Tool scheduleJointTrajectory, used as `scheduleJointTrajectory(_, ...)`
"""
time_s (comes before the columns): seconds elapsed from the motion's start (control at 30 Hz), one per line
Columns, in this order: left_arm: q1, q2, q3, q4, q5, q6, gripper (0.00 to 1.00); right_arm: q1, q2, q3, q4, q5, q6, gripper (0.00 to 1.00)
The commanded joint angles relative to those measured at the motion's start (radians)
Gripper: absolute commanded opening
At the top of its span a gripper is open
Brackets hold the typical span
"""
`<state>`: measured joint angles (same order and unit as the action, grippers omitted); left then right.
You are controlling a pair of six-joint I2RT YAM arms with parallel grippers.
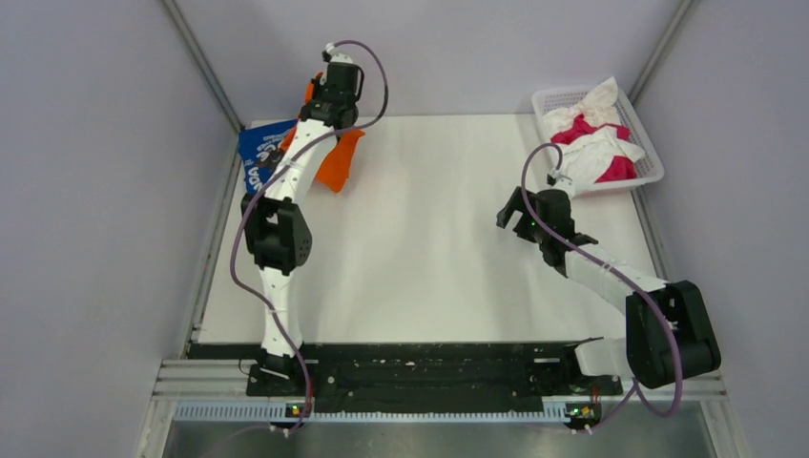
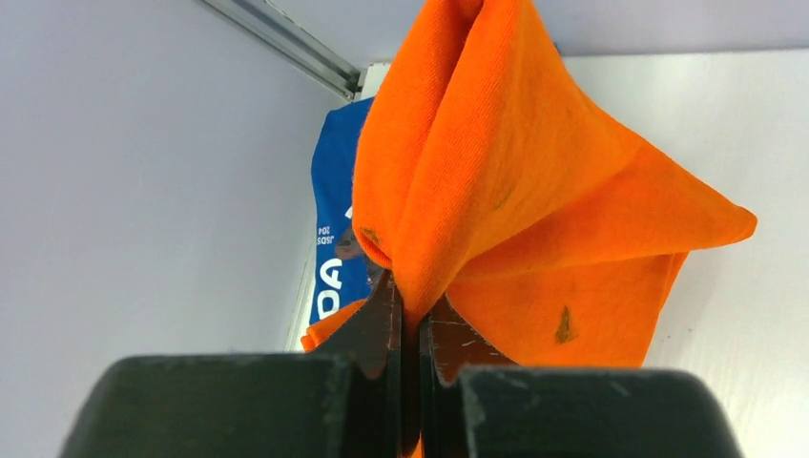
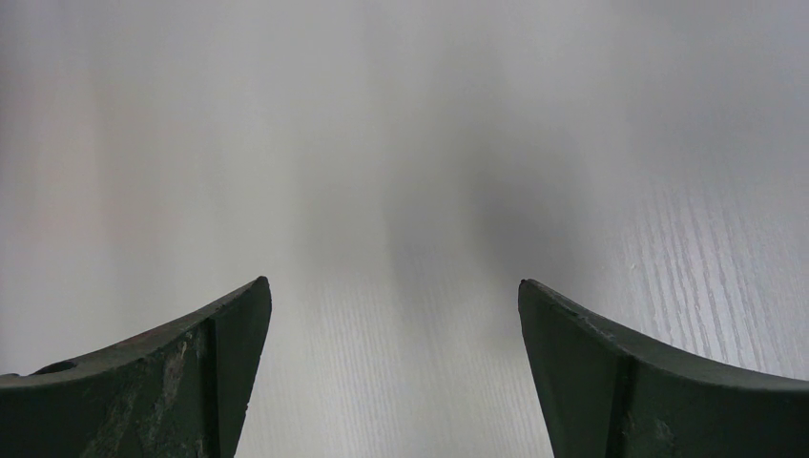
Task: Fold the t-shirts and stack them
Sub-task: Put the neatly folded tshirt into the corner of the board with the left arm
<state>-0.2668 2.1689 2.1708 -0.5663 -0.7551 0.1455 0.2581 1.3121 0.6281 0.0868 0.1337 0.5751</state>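
Next, I release the orange t-shirt flat atop the blue t-shirt with white lettering (image 1: 297,149) with my left gripper.
My left gripper (image 2: 410,310) is shut on a bright orange t-shirt (image 2: 534,210) and holds it up over the table's far left corner; in the top view the shirt (image 1: 340,162) hangs beside the arm. A blue t-shirt with white lettering (image 1: 259,153) lies flat on the table under and behind it, also visible in the left wrist view (image 2: 336,229). White and magenta shirts (image 1: 596,143) sit bunched in the basket. My right gripper (image 1: 509,216) is open and empty over bare table at the right middle, jaws wide in the right wrist view (image 3: 393,296).
A white plastic lattice basket (image 1: 555,100) stands at the table's far right corner. Grey walls close in both sides and the back. A black rail (image 1: 420,367) runs along the near edge.
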Motion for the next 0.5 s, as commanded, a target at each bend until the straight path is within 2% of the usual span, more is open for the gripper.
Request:
scheduleJointTrajectory(0.0,0.016,-0.043,0.091,0.009,0.017,-0.035,0.00,-0.012,-0.007,0.025,0.022,0.023,-0.016,0.99)
scheduleJointTrajectory(0.2,0.040,-0.048,0.115,-0.004,0.054,-0.075,0.00,-0.011,-0.004,0.025,0.019,0.029,-0.017,0.99)
scheduleJointTrajectory(0.47,0.128,-0.012,0.144,-0.025,0.096,-0.125,0.00,-0.013,0.002,0.030,0.014,0.038,-0.021,0.99)
